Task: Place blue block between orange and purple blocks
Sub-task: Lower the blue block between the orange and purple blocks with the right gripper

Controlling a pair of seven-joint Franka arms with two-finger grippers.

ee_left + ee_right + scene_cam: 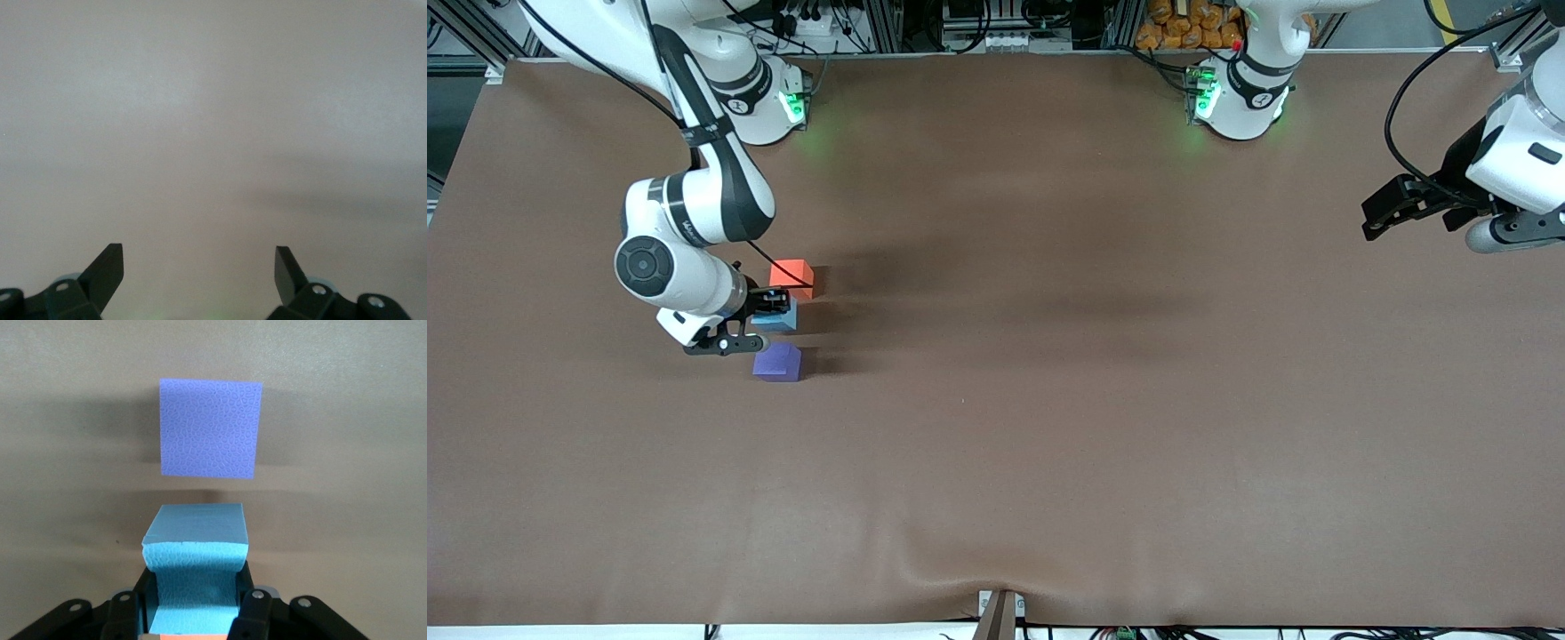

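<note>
Next, my right gripper lets go of the blue block snug (787, 319) (204, 557) against the orange block, leaving a thin gap before the purple block.
My right gripper (774, 307) is shut on the blue block (778, 318), squeezing its soft sides inward (193, 587). The block sits low between the orange block (792, 276), which lies farther from the front camera, and the purple block (777, 362), which lies nearer. In the right wrist view the purple block (209, 428) lies ahead of the blue one, and a sliver of the orange block (193, 637) shows under it. My left gripper (1376, 219) waits open in the air at the left arm's end of the table, nothing between its fingers (107, 270).
The brown table cover (1049, 400) stretches wide and bare toward the left arm's end and toward the front camera. The two arm bases (1240, 98) stand along the table's edge farthest from the front camera. A small bracket (1000, 609) sits at the nearest edge.
</note>
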